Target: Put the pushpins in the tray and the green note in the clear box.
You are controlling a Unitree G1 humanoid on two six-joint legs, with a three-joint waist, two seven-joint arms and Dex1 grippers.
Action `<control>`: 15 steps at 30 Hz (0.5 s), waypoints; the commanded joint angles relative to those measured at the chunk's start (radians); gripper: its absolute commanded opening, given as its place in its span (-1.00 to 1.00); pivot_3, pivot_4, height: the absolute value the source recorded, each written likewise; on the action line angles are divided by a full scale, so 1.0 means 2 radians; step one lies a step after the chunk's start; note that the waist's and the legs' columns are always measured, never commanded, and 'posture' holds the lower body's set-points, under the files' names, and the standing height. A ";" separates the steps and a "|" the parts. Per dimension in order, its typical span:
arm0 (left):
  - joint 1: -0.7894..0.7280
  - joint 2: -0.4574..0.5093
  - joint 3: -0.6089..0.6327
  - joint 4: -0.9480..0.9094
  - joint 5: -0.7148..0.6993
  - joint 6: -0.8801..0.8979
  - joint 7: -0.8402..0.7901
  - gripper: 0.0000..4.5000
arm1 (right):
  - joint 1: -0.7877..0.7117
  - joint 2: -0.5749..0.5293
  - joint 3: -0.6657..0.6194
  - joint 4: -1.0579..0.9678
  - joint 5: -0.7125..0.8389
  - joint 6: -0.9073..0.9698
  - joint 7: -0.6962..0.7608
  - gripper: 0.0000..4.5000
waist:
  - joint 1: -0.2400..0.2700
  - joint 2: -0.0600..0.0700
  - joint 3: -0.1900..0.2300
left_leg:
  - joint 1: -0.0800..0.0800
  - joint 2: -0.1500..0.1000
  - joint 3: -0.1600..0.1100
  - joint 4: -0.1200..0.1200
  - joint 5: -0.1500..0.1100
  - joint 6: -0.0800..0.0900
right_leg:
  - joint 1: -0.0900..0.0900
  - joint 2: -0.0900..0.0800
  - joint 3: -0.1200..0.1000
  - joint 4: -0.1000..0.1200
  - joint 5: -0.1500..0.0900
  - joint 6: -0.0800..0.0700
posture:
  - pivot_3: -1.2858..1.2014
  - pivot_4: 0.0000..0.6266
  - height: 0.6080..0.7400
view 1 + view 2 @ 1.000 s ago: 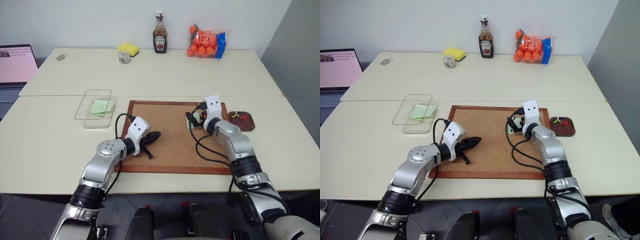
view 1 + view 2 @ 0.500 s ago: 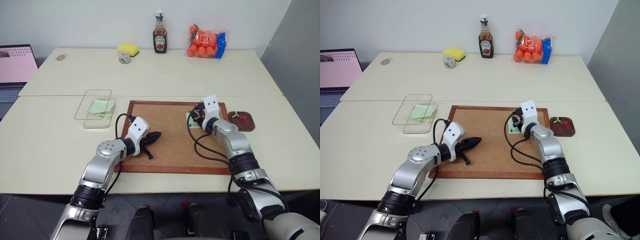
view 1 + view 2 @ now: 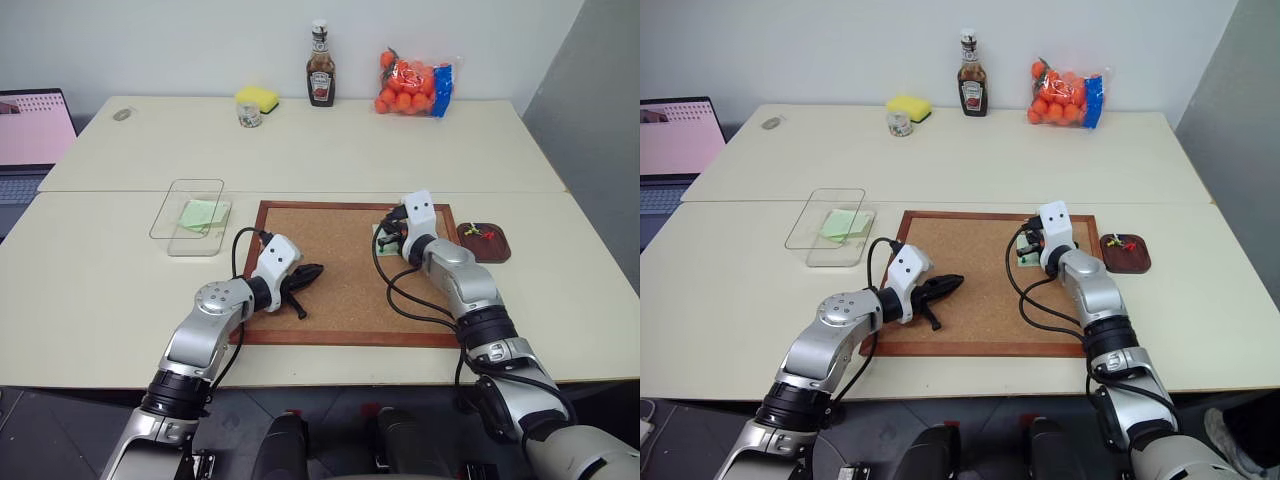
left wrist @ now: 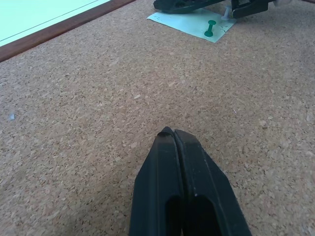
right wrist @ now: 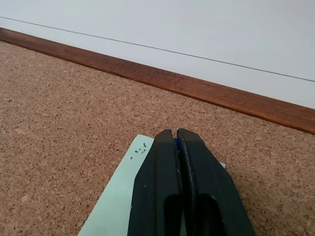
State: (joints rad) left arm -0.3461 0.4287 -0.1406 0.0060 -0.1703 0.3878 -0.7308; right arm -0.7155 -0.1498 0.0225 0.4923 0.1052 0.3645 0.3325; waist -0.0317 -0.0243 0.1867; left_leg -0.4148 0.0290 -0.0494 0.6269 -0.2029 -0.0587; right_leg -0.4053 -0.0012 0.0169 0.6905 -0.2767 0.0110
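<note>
I need to use my right gripper to set the blue pushpin down in the brown tray just nearer me than the red pushpins (image 3: 490, 245).
The pale green note (image 5: 118, 206) lies on the corkboard (image 3: 340, 285) near its far right corner. A green pushpin (image 4: 210, 28) stands in the note. My right gripper (image 5: 174, 133) is shut right over the note; a tiny blue sliver shows between its tips and I cannot tell what it is. My left gripper (image 4: 170, 133) is shut and empty, low over the corkboard's left half. The brown tray (image 3: 497, 252) sits just right of the board with red and yellow pushpins (image 3: 486, 232) in it. The clear box (image 3: 160, 225) stands left of the board with a lime note (image 3: 200, 214) inside.
Along the far edge of the table stand a ketchup bottle (image 3: 320, 78), a bag of oranges (image 3: 413, 85), a yellow sponge (image 3: 257, 97) and a small jar (image 3: 248, 116). A laptop (image 3: 30, 130) sits at the far left.
My right gripper's fingers have gone from wide open to shut over the green note. The left arm has kept still.
</note>
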 commanded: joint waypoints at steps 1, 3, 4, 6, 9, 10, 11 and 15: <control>0.007 0.003 -0.005 -0.012 0.004 0.000 -0.001 -1.00 | -0.005 0.000 -0.019 -0.046 0.014 -0.025 0.000 -0.99 | 0.000 0.000 0.000 | 0.000 0.000 0.000 0.000 0.000 0.000 | 0.000 0.000 0.000 0.000 0.000 0.000 | 0.03 -0.52 1.00; 0.009 0.003 -0.006 -0.014 0.005 0.001 -0.001 -1.00 | -0.002 0.001 -0.021 -0.054 0.017 -0.026 0.000 -0.99 | 0.000 0.000 0.000 | 0.000 0.000 0.000 0.000 0.000 0.000 | 0.000 0.000 0.000 0.000 0.000 0.000 | 0.03 -0.52 1.00; 0.009 0.004 -0.006 -0.014 0.005 0.002 -0.001 -1.00 | -0.001 0.002 -0.021 -0.057 0.018 -0.026 -0.001 -0.99 | 0.000 0.000 0.000 | 0.000 0.000 0.000 0.000 0.000 0.000 | 0.000 0.000 0.000 0.000 0.000 0.000 | 0.03 -0.52 1.00; 0.009 0.004 -0.006 -0.014 0.005 0.002 -0.001 -1.00 | 0.002 0.002 -0.020 -0.064 0.020 -0.025 0.000 -0.99 | 0.000 0.000 0.000 | 0.000 0.000 0.000 0.000 0.000 0.000 | 0.000 0.000 0.000 0.000 0.000 0.000 | 0.03 -0.52 1.00; 0.010 0.004 -0.006 -0.014 0.006 0.002 -0.001 -1.00 | 0.008 0.003 -0.021 -0.075 0.024 -0.024 0.002 -0.99 | 0.000 0.000 0.000 | 0.000 0.000 0.000 0.000 0.000 0.000 | 0.000 0.000 0.000 0.000 0.000 0.000 | 0.03 -0.52 1.00; 0.010 0.004 -0.006 -0.014 0.006 0.002 -0.001 -1.00 | 0.010 0.003 -0.021 -0.079 0.025 -0.024 0.003 -0.99 | 0.000 0.000 0.000 | 0.000 0.000 0.000 0.000 0.000 0.000 | 0.000 0.000 0.000 0.000 0.000 0.000 | 0.03 -0.52 1.00; 0.010 0.004 -0.006 -0.014 0.007 0.002 -0.001 -1.00 | 0.011 0.003 -0.021 -0.081 0.026 -0.024 0.003 -0.99 | 0.000 0.000 0.000 | 0.000 0.000 0.000 0.000 0.000 0.000 | 0.000 0.000 0.000 0.000 0.000 0.000 | 0.03 -0.52 1.00; 0.010 0.004 -0.007 -0.013 0.009 0.002 -0.002 -1.00 | 0.018 0.003 -0.023 -0.093 0.032 -0.018 0.008 -0.99 | 0.000 0.000 0.000 | 0.000 0.000 0.000 0.000 0.000 0.000 | 0.000 0.000 0.000 0.000 0.000 0.000 | 0.03 -0.52 1.00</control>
State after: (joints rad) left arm -0.3345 0.4303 -0.1420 -0.0079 -0.1570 0.3859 -0.7301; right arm -0.6776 -0.1448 -0.0035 0.3657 0.1424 0.3531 0.3368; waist -0.0320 -0.0241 0.1868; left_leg -0.4148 0.0291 -0.0493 0.6261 -0.2029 -0.0587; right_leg -0.4056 -0.0012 0.0169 0.6899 -0.2768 0.0113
